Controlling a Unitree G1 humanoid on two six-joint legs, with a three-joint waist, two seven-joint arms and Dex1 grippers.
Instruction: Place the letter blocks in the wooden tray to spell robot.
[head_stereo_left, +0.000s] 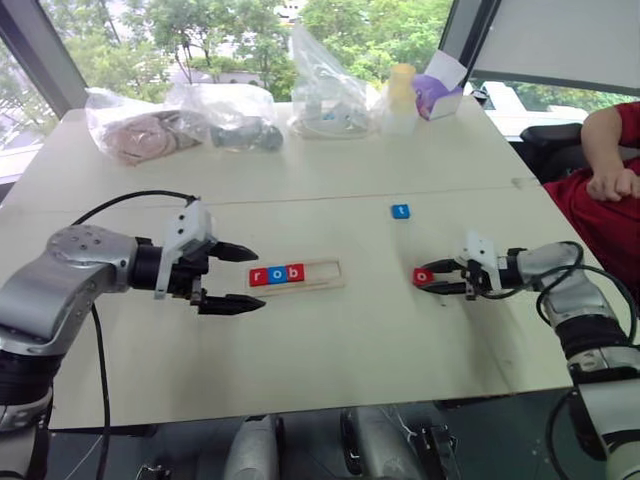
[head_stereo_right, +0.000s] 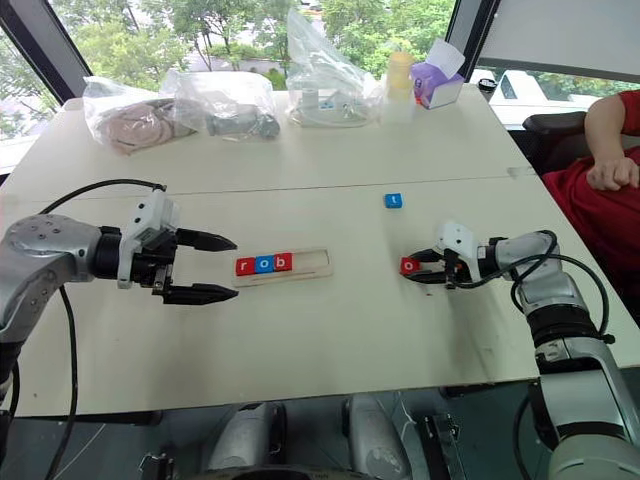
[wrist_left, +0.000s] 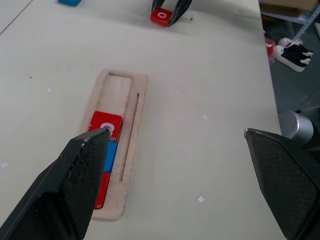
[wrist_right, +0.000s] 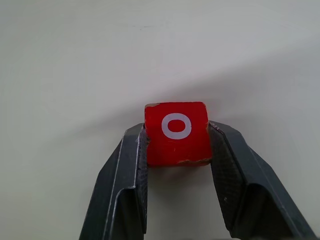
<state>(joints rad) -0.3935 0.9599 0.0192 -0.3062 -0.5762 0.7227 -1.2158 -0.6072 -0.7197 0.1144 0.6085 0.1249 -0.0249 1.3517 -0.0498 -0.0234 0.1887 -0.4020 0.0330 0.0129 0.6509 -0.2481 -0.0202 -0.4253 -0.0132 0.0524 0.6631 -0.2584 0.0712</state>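
Next, I release the red o block, now at table level beside the tray, with my right gripper in the wooden tray's bare part (head_stereo_left: 314, 271), against the red b block.
The wooden tray (head_stereo_left: 325, 270) lies mid-table. Its left part holds a red r block (head_stereo_left: 258, 277), a blue o block (head_stereo_left: 277, 275) and a red b block (head_stereo_left: 295, 272), and its right part is bare. My left gripper (head_stereo_left: 258, 279) hovers open at the tray's left end with nothing between its fingers. To the right of the tray, my right gripper (wrist_right: 177, 129) is shut on a red o block (wrist_right: 176, 132) at table level, a finger on each side. A blue t block (head_stereo_left: 401, 211) lies loose farther back.
Several clear plastic bags (head_stereo_left: 225, 115), a pale bottle (head_stereo_left: 401, 95) and a purple and white box (head_stereo_left: 440, 92) line the far edge. A person's arm in a red sleeve (head_stereo_left: 610, 160) rests at the right side of the table.
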